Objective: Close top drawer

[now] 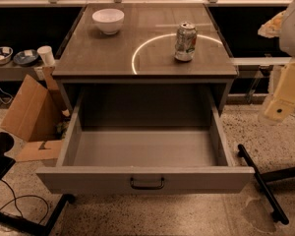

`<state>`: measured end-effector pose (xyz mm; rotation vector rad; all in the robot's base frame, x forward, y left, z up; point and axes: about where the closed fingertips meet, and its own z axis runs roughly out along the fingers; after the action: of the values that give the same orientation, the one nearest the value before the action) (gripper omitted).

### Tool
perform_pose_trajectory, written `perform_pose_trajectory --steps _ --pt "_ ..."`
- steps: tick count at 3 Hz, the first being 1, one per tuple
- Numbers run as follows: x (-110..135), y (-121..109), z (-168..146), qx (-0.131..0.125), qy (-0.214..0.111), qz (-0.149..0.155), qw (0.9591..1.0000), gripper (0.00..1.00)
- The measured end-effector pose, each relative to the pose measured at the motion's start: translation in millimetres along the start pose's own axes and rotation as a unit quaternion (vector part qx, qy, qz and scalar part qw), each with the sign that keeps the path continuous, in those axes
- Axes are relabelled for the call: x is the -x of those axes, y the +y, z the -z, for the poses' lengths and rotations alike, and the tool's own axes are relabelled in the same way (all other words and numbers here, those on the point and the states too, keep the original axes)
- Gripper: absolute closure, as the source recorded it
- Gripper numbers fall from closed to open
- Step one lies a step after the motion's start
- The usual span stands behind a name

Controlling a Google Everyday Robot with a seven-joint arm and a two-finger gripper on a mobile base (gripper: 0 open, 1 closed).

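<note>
The robot's gripper should go next to the top drawer's front panel (221, 180), near its end beside the black bar, and close there.
The top drawer (145, 148) is pulled far out of the grey cabinet, and its plain grey inside holds nothing. Its front panel (88, 180) faces me low in the view, with a small dark bail handle (147, 183) at its centre. No lower drawer fronts show. My gripper (281, 100) is a cream-coloured part at the right edge, up beside the cabinet's right side. It is well above and to the right of the drawer front and touches nothing.
On the cabinet top (88, 58) stand a white bowl (108, 20) and a soda can (185, 42). An open cardboard box (32, 109) lies left of the drawer. A black bar (263, 183) lies on the floor at right. Cables (19, 205) and a dark frame are bottom left.
</note>
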<state>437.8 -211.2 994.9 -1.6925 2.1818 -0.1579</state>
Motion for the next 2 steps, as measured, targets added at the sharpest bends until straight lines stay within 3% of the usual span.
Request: perform_pose_trajectory --steps 2 --pt "-3.2 6.1 -18.0 0.005 0.007 0.001 1.0 0.0"
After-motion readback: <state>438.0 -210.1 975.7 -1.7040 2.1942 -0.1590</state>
